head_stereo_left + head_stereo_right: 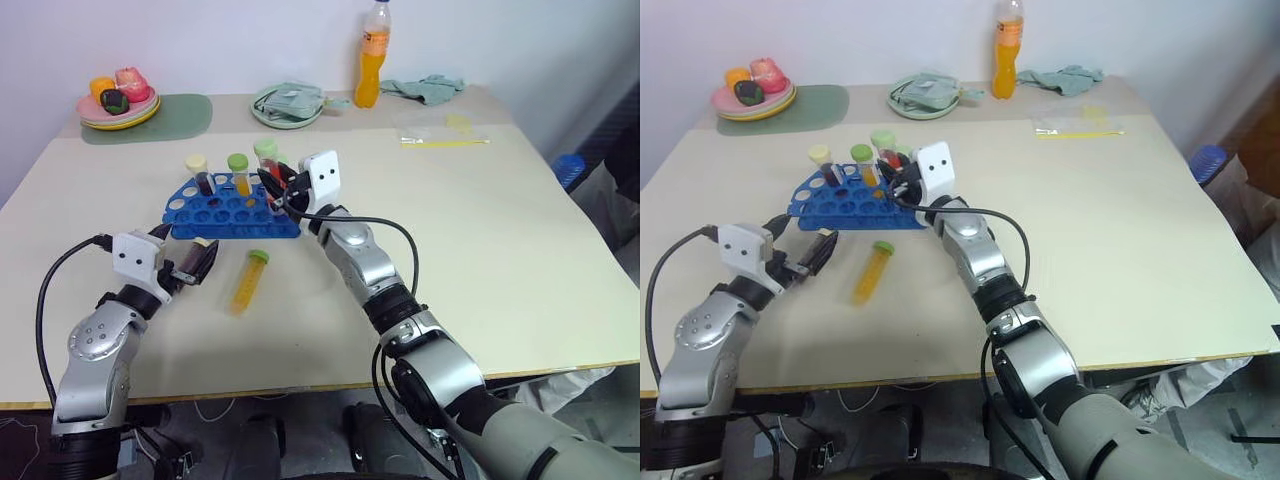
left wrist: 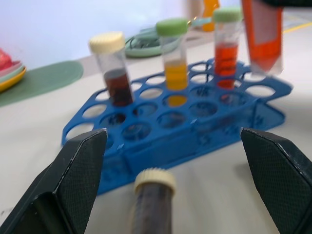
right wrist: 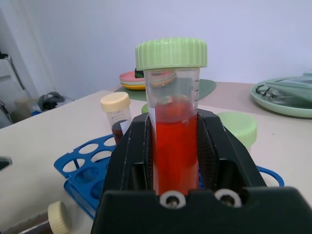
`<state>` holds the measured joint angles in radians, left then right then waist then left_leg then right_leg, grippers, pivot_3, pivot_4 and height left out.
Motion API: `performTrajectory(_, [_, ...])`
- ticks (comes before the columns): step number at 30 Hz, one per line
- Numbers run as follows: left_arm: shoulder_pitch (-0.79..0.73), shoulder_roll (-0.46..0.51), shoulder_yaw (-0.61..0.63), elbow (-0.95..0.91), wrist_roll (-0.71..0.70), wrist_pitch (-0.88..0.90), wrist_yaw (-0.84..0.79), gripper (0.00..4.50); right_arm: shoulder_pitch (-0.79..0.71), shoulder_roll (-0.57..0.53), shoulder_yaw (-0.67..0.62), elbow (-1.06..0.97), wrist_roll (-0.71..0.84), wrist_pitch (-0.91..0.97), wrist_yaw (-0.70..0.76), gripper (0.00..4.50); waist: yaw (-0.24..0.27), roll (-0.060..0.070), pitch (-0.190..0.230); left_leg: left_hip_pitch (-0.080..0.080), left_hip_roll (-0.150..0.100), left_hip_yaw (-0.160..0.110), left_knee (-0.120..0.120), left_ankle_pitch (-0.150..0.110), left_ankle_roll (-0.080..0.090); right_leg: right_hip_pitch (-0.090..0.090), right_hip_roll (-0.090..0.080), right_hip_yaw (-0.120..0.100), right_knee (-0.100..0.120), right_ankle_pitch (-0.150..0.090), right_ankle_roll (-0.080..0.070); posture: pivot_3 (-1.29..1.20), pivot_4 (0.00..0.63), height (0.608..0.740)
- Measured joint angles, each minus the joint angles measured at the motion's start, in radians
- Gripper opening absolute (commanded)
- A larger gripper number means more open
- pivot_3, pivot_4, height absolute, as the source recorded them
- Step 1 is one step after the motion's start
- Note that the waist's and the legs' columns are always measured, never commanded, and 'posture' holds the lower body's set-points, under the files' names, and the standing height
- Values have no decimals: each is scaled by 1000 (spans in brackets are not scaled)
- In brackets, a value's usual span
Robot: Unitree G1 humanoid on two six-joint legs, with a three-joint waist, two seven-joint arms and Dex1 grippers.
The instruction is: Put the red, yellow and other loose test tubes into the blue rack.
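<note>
The red tube's bottom end is only just at the blue rack's hole, so my right gripper should regrasp the tube's body [image 3: 175, 141] from higher up and push down.
The blue rack [image 1: 232, 210] stands mid-table with three upright tubes in it: a dark one with a cream cap [image 2: 113, 68], a yellow one [image 2: 174, 58] and an orange one [image 2: 226, 48], both green-capped. My right gripper [image 1: 274, 190] is shut on a red tube with a green cap [image 3: 175, 146], held upright just above the rack's right end. A yellow tube [image 1: 247, 283] lies loose in front of the rack. My left gripper [image 1: 200, 262] stands open around a dark cream-capped tube [image 2: 153, 200] lying on the table.
At the table's back are a plate of food [image 1: 118, 100] on a green mat [image 1: 175, 115], a green dish [image 1: 288, 105], an orange drink bottle [image 1: 371, 55], a cloth [image 1: 425, 88] and a clear bag [image 1: 445, 135].
</note>
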<state>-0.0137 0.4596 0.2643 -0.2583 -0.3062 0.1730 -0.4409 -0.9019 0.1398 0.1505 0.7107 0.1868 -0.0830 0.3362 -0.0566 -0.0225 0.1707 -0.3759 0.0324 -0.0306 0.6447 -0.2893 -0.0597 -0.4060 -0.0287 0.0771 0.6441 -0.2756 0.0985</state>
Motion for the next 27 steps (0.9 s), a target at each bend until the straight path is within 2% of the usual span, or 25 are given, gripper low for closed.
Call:
performTrajectory(15, [13, 0, -15, -41, -33, 55, -40, 4500, -96, 29, -62, 232, -85, -108, -52, 755, -14, 1, 0, 1, 0, 0, 1, 0, 0, 0, 1, 0, 3, 0, -1, 0, 150, 740])
performTrajectory(27, [33, 0, -15, -22, -33, 36, -71, 4500, -108, 36, -59, 292, -105, -156, -26, 755, -14, 1, 0, 1, 0, 0, 1, 0, 0, 0, 1, 0, 3, 0, -1, 0, 150, 740])
